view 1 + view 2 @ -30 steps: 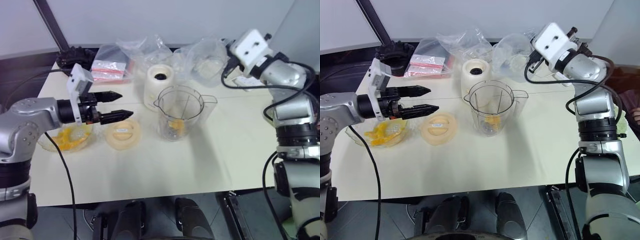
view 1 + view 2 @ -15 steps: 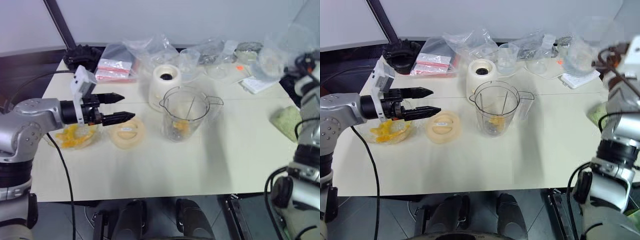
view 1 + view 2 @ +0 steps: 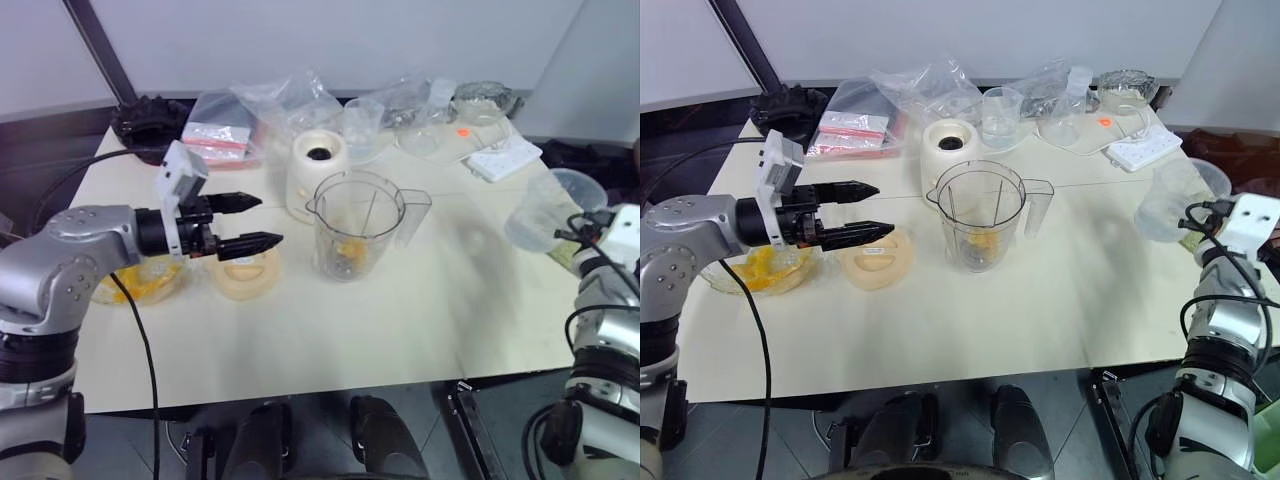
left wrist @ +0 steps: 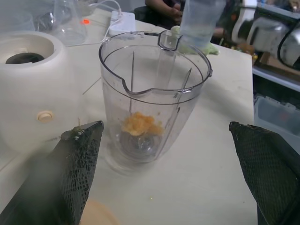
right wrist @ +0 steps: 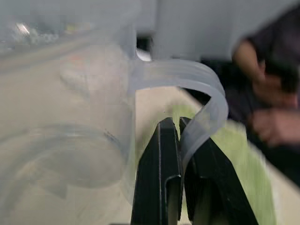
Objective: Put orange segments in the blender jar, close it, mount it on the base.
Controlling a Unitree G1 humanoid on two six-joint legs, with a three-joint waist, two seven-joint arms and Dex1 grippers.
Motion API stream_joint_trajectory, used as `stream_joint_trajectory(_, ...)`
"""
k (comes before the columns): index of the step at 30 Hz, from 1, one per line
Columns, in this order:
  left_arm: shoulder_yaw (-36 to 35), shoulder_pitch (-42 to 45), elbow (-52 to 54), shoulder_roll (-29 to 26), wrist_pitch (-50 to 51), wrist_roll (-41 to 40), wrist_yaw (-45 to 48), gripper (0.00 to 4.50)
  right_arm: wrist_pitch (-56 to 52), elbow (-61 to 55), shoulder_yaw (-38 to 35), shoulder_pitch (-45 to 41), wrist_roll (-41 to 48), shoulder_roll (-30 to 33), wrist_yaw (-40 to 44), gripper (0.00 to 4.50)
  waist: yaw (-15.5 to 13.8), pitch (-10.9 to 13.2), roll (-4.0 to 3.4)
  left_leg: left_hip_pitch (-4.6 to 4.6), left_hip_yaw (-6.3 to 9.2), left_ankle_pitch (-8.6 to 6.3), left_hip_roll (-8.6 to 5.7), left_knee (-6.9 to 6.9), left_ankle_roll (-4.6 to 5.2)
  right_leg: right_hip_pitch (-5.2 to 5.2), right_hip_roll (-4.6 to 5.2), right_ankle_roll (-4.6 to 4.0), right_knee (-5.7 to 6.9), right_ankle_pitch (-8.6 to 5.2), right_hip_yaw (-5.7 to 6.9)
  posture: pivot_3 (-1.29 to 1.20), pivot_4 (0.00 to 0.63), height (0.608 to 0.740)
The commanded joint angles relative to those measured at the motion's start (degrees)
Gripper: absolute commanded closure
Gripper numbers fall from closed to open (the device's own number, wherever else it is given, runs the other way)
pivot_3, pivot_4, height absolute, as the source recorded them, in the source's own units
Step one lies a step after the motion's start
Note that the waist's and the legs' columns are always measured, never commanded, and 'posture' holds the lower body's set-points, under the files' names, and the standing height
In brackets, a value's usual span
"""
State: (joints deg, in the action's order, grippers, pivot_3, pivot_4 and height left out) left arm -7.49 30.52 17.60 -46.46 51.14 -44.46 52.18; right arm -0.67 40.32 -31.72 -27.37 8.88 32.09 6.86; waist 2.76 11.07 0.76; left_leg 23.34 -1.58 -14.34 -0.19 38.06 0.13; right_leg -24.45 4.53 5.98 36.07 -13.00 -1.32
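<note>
Next, I lower my left gripper to the round cream lid and grip the raised bar across the lid's middle (image 3: 244, 267).
The blender jar (image 3: 358, 225) stands upright and uncovered at mid-table, with a few orange segments (image 4: 139, 124) over its dark blades. Just behind it to the left sits the cream-white base (image 3: 318, 170). More orange segments fill a glass bowl (image 3: 140, 282) at the left. My left gripper (image 3: 268, 220) is open and empty, hovering over a round cream lid (image 3: 245, 275) and pointing at the jar. At the table's right edge my right gripper (image 5: 179, 129) is shut on the handle of a clear measuring cup (image 3: 545, 210).
Crumpled plastic bags (image 3: 290, 100), a second clear cup (image 3: 362, 125), a white power strip (image 3: 505, 160) and a black ridged object (image 3: 150, 118) line the back of the table. A green cloth (image 5: 220, 140) lies by the right edge, where a person's hands (image 5: 267, 93) show.
My right arm has swung right and down, from behind the jar to the table's right edge, carrying the clear cup. The left gripper has stayed over the lid, open.
</note>
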Motion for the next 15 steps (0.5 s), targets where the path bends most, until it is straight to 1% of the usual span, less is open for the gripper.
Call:
stream_joint_trajectory(1,-0.91,0.12,1.19,-0.49,-0.14,-0.36,-0.38,0.00,6.29,3.65,0.37,-4.09,1.09,0.42,-0.68,4.46,0.06,0.00,0.00,0.00,0.00,0.00,0.00,-0.01,0.00,0.00,-0.01,0.01,0.00,0.00,0.00,0.00,0.150,0.740)
stream_joint_trajectory(6,-1.65,-0.80,1.58,-0.63,-0.02,-0.40,-1.37,0.00,8.90,9.59,1.77,-6.70,1.33,-0.58,-2.81,4.46,0.13,0.00,0.00,-0.01,0.02,0.00,0.01,-0.01,0.00,0.00,-0.03,0.02,0.01,0.01,-0.01,0.00,0.150,0.740)
stream_joint_trajectory(10,-1.95,-3.05,3.99,-2.56,1.15,-2.24,0.69,0.00,10.07,11.35,3.18,-7.34,1.04,-1.12,-3.40,4.46,-0.06,0.00,0.00,0.00,0.03,0.00,0.02,-0.01,0.00,0.00,-0.03,0.08,0.00,0.04,-0.01,0.00,0.150,0.740)
stream_joint_trajectory(15,-1.98,-3.05,3.68,-2.70,0.80,-2.35,0.56,0.00,10.18,12.91,4.38,-7.62,1.10,-0.99,-4.19,4.46,-0.29,0.00,0.00,0.02,0.04,0.00,0.00,-0.02,0.00,0.01,0.01,0.02,-0.02,0.00,-0.01,0.00,0.150,0.740)
